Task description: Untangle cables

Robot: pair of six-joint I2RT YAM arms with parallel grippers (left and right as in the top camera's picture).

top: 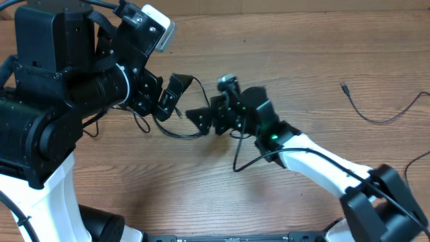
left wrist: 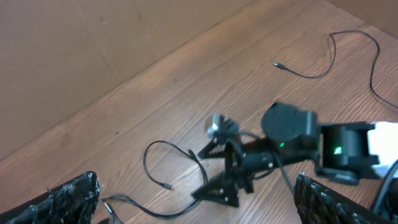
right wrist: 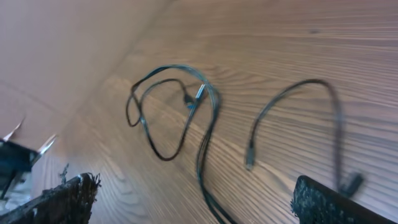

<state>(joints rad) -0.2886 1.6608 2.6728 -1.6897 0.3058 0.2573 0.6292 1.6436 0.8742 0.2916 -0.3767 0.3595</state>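
Note:
I need to close my right gripper on the bunched loops' near bend (top: 147,132) (right wrist: 165,159), where the black cable curves around below the fingers of my left gripper toward its plug.
Thin black cables (top: 176,132) lie looped on the wooden table between my two grippers. My left gripper (top: 168,99) hangs open just left of them. In the left wrist view its gap (left wrist: 196,208) is empty; a loop with a small plug (left wrist: 166,185) and paired strands (left wrist: 140,204) lie on the table below. My right gripper (top: 205,111) is open at the loop's right side. From the right wrist, the bunched loops (right wrist: 166,106) lie ahead, one strand (right wrist: 206,163) runs under the open gripper (right wrist: 199,208), and a second cord (right wrist: 298,90) curves alongside.
Another thin cable (top: 376,115) with a plug (top: 344,87) lies apart at the far right of the table, also seen as a cable (left wrist: 311,73) in the left wrist view. The right arm (top: 316,161) crosses from the lower right. The left arm's bulk (top: 60,87) fills the left side.

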